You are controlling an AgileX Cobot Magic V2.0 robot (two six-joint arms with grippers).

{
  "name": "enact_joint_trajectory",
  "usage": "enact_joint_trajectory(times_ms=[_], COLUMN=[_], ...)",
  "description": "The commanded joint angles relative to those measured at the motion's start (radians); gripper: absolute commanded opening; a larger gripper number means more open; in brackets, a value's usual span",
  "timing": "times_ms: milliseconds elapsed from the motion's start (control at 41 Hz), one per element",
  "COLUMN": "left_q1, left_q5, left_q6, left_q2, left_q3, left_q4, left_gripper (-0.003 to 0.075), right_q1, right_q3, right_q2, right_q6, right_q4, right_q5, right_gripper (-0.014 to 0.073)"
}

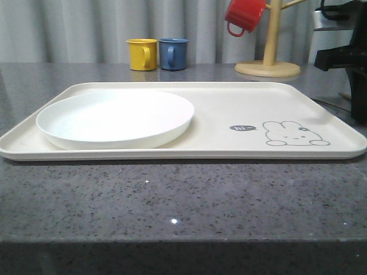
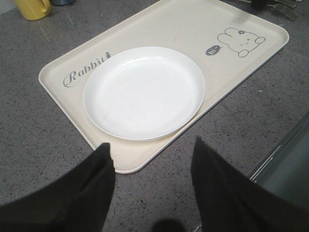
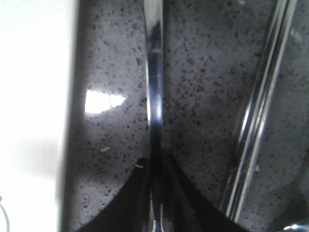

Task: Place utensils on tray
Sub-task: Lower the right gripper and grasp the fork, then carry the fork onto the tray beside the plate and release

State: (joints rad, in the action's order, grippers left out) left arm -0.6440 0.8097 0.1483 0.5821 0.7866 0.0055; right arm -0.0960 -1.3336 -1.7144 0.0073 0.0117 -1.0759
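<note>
The silver utensil will go down on the tray (image 1: 235, 122) between the white plate and the rabbit drawing, set there by my right gripper.
The cream tray (image 1: 241, 106) lies across the counter, with a rabbit drawing at one end. On its left half rests the white plate (image 1: 114, 117), which is bare. My left gripper (image 2: 152, 145) hovers open over the tray's (image 2: 159, 24) near corner, with nothing between its fingers. My right gripper (image 3: 155, 162) is shut on the handle of a slim silver utensil (image 3: 155, 92) over the counter beside the tray's rim (image 3: 34, 96). I cannot tell whether it is the fork or the spoon. The pair of metal chopsticks (image 3: 256, 111) lies alongside it.
A yellow mug (image 1: 141, 54) and a blue mug (image 1: 173, 53) stand behind the tray. A red mug (image 1: 245, 15) hangs on a wooden mug tree (image 1: 268, 67) at the back right. My right arm (image 1: 344, 57) is at the tray's right end.
</note>
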Motion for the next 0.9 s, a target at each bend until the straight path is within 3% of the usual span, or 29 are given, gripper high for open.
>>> enact_joint_trajectory(times_ms=[0,317,561,732,879], left_q1=[-0.006,-0.006,-0.006,-0.006,-0.006], left_q5=[-0.073,-0.073,-0.073,-0.075,-0.075], left_q6=[-0.008,-0.008,-0.008,-0.008,-0.008], left_q2=[0.002,0.002,0.002,0.002,0.002], left_q3=[0.025,0.025,0.025,0.025,0.025], left_q4=[-0.005,-0.005,-0.005,-0.005,-0.005], left_gripper=[0.0358,0.0358,0.0358,0.0358,0.0358], right_q1=[-0.001,-0.001,-0.022,-0.144,-0.269], right_q3=[-0.030,-0.033,-0.138,-0.220,-0.251], right_q2=[0.038,0.042,0.089,0.081,0.053], right_q6=[-0.007,-0.007,-0.007,0.010,0.142], right_q4=[0.005,0.005,0.028,0.087,0.084], right_q5=[0.015,-0.005,-0.121,-0.167,-0.142], right_gripper=[0.0048,-0.0006,-0.0006,-0.0004,-0.0004])
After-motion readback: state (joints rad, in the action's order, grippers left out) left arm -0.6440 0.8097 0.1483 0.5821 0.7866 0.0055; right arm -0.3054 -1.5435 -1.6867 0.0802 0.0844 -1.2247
